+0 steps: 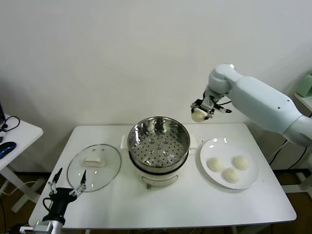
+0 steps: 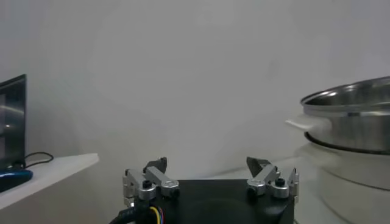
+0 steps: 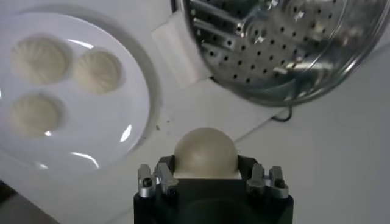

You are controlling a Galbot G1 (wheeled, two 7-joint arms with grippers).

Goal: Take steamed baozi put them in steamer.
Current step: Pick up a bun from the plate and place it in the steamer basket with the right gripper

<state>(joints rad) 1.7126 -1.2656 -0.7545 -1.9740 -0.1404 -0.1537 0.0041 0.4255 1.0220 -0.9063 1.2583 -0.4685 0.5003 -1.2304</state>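
Next, I set the baozi, still in the air above the table, down with my right gripper on the steamer's perforated bottom, toward the wall (image 1: 159,138) (image 3: 283,36) behind the cooker.
My right gripper (image 1: 200,113) is shut on one cream-white baozi (image 1: 198,116) and holds it in the air, above the table between the steamer and the plate. In the right wrist view that baozi (image 3: 205,152) sits between the jaws. The shiny steamer (image 1: 158,139) with its perforated floor stands on a white cooker base at the table's middle; it holds no baozi. Three baozi (image 1: 215,164) (image 1: 241,162) (image 1: 230,174) lie on the white plate (image 1: 208,146) to the right, and show in the right wrist view (image 3: 35,59) too. My left gripper (image 1: 68,186) is open and empty, low at the table's front left.
The flat glass lid (image 1: 111,170) with a pale rectangular knob lies on the table left of the steamer, close to my left gripper. A small side table (image 1: 19,134) with a cable and a blue mouse stands at the far left. The steamer's side shows in the left wrist view (image 2: 353,122).
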